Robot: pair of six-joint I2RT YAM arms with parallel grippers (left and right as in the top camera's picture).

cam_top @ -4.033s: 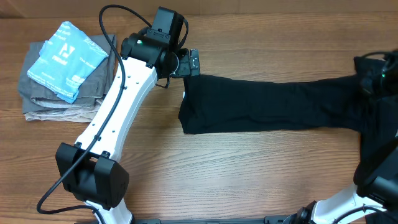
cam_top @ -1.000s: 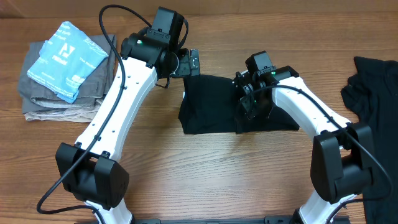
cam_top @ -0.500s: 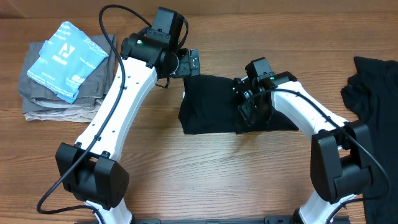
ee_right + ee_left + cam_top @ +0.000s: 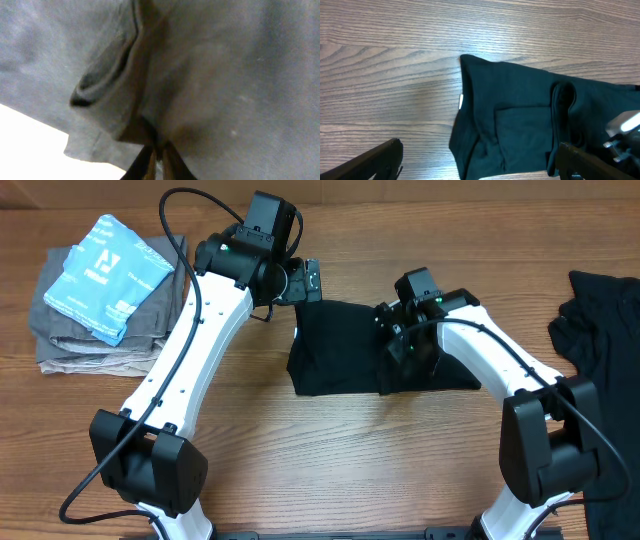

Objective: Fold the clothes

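The doubled part's inner edge puckers at my right gripper, so next I take it nearer its front corner (image 4: pixel 388 387) and flatten it before the next fold.
A black garment (image 4: pixel 335 350) lies mid-table, folded into a rough rectangle with its right end doubled over. My right gripper (image 4: pixel 392 345) is down on that doubled part. In the right wrist view its fingers (image 4: pixel 150 165) are shut together and pinch a pucker of the fabric (image 4: pixel 225 60). My left gripper (image 4: pixel 312 280) hovers at the garment's far left corner, open. The left wrist view shows its two fingers (image 4: pixel 380 160) wide apart over the cloth (image 4: pixel 520 100), with nothing between them. A second black garment (image 4: pixel 600 320) lies crumpled at the right edge.
A stack of folded grey garments (image 4: pixel 70 340) with a light-blue printed one (image 4: pixel 105 275) on top sits at the far left. Bare wooden table (image 4: pixel 400 460) runs along the front. The left arm stretches diagonally from the front left.
Four seconds ago the garment lay stretched out to the right edge; its right end is now folded over. In the last second the right gripper's jaws closed and it shifted slightly. The left arm stayed still.
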